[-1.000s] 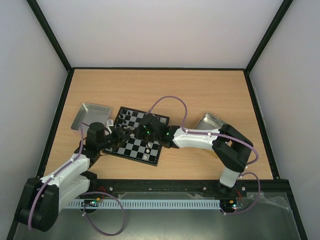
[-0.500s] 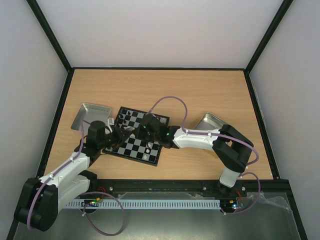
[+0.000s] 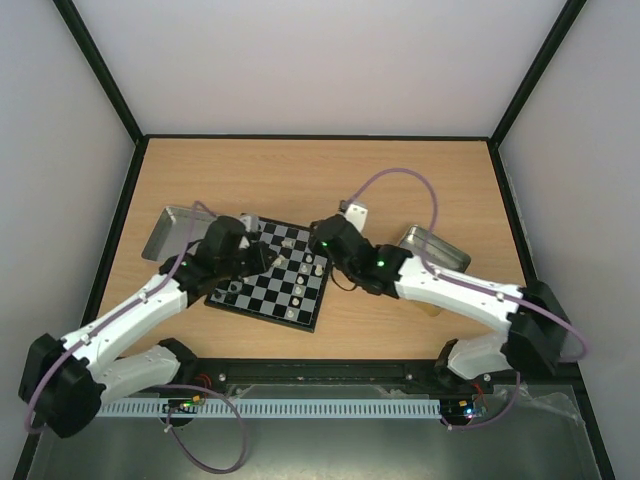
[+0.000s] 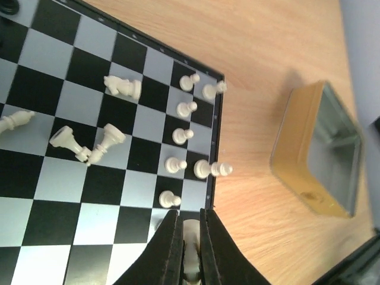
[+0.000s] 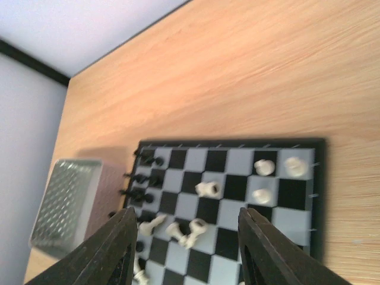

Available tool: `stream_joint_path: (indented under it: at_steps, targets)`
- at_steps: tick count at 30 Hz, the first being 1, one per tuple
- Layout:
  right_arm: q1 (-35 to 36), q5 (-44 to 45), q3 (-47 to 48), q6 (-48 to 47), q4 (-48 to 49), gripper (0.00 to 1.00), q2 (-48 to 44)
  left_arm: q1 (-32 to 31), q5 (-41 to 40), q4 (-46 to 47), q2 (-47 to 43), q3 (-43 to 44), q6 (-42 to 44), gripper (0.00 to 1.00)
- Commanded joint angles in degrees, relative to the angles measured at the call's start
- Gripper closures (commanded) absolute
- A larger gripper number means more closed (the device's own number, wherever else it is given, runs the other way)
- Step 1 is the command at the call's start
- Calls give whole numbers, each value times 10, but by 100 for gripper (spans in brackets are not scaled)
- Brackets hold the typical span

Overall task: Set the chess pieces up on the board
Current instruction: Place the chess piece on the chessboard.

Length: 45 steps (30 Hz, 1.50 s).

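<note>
I need to use my left gripper to set the cream-white chess piece down and let go of it on the light-grey rim-side square (image 3: 307, 305) behind the nearest white pawns. The chess piece is now over the middle of the board.
The board (image 3: 262, 298) lies between my two arms, black and light-grey squares inside a black rim (image 4: 218, 130). In the left wrist view, small white pawns (image 4: 178, 136) and two taller white pieces (image 4: 211, 169) stand in two columns along its right edge. Further in, several white pieces (image 4: 107, 138) lie toppled. My left gripper (image 4: 190, 228) is shut on a cream-white chess piece (image 4: 191, 233) over the middle of the board. My right gripper (image 5: 187, 217) is open above the board (image 5: 228, 159) with nothing between its fingers. Black pieces (image 5: 141, 178) crowd the board's left edge in that view.
A shallow silver tin (image 3: 180, 232) sits just left of the board, and it shows in the right wrist view too as the tin (image 5: 65, 202). A second tin (image 3: 435, 248) lies to the right beside my right arm. The table's black frame (image 3: 320, 137) borders the far side.
My left gripper has shut on a white piece and moved further over the board. My right gripper has opened and drawn back to the right, with its arm stretched out lower.
</note>
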Motion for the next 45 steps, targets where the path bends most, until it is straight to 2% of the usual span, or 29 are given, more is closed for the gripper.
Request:
stream_joint_path:
  at_steps: [1, 9, 15, 20, 37, 45]
  targets:
    - [-8, 142, -45, 9, -79, 53, -73, -94, -119, -106, 48, 67, 57, 97]
    - [-13, 204, -118, 57, -89, 51, -169, -272, -226, -161, 161, 146, 47, 97]
    - [-16, 204, -139, 63, -83, 50, -189, -340, -236, -149, 253, 161, 33, 97]
    - [-17, 201, -139, 60, -78, 50, -185, -345, -243, -142, 297, 164, 22, 97]
    - [-20, 184, -146, 52, -61, 50, -179, -340, -305, -122, 348, 173, 18, 96]
    - [-19, 178, -148, 53, -62, 49, -177, -338, -289, -112, 355, 174, 28, 92]
